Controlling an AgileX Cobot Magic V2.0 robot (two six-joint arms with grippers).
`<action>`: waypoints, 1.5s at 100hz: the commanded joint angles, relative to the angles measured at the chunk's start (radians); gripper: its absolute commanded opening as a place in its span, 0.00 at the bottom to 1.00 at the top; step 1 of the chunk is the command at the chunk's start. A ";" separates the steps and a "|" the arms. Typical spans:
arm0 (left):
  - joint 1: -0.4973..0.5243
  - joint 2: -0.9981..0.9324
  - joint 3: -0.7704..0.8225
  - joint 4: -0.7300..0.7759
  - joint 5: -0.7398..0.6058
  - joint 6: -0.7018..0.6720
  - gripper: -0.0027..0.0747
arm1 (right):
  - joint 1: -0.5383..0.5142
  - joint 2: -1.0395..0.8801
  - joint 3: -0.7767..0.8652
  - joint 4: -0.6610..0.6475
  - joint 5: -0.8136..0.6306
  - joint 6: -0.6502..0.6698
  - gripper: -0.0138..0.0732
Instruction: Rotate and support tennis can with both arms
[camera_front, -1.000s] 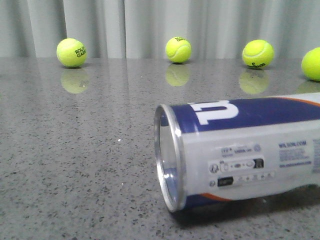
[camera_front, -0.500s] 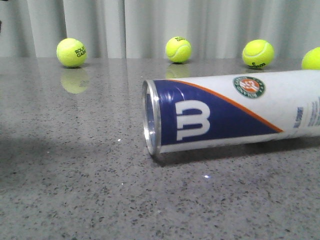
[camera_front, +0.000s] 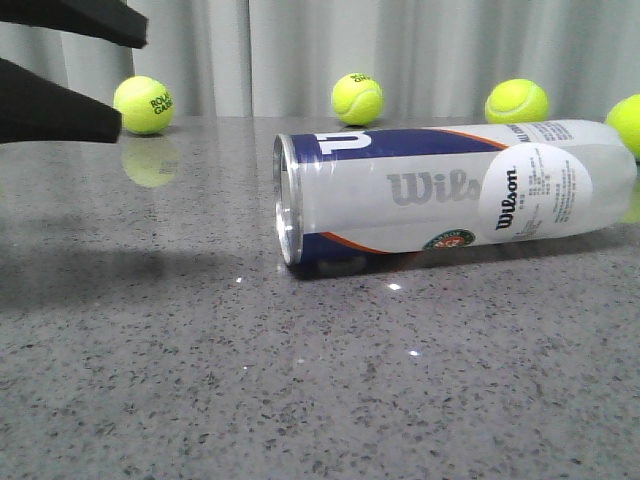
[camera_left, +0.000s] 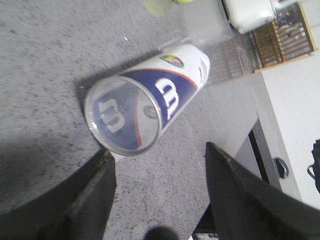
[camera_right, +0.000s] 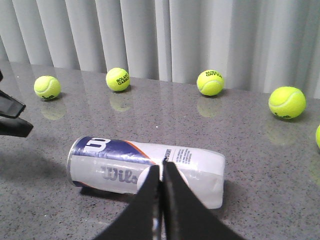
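The tennis can is next for my left gripper, which should go there and close on the top of its silver rim (camera_front: 287, 142) (camera_left: 158, 116), beside the navy band.
The tennis can (camera_front: 450, 195) lies on its side on the grey table, silver rim to the left, the navy band on top and the white "Wilson" label facing the camera. My left gripper (camera_front: 133, 82) is open at the far left, above the table and apart from the can. In the left wrist view the can's rim end (camera_left: 122, 114) lies just past the open fingers, and the left gripper (camera_left: 159, 149) is empty. My right gripper (camera_right: 161, 165) is shut and empty, its tips in front of the can's middle (camera_right: 105, 170); contact cannot be told.
Several yellow tennis balls stand along the back by the curtain: one (camera_front: 143, 105) at the left, one (camera_front: 357, 98) in the middle, one (camera_front: 516, 105) at the right, one (camera_front: 625, 125) at the right edge. The table's edge (camera_left: 252, 115) shows in the left wrist view.
The can has rolled about its long axis and moved back and leftward; the "W" went from the front to the top. My left gripper has come into view at the upper left.
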 joint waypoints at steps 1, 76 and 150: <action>-0.060 0.039 -0.056 -0.094 0.021 0.004 0.54 | -0.005 0.011 -0.023 -0.006 -0.070 -0.004 0.09; -0.280 0.411 -0.258 -0.374 0.007 0.065 0.01 | -0.005 0.011 -0.023 -0.006 -0.070 -0.004 0.09; -0.284 0.149 -0.697 0.403 -0.005 -0.209 0.01 | -0.005 0.011 -0.023 -0.006 -0.070 -0.004 0.09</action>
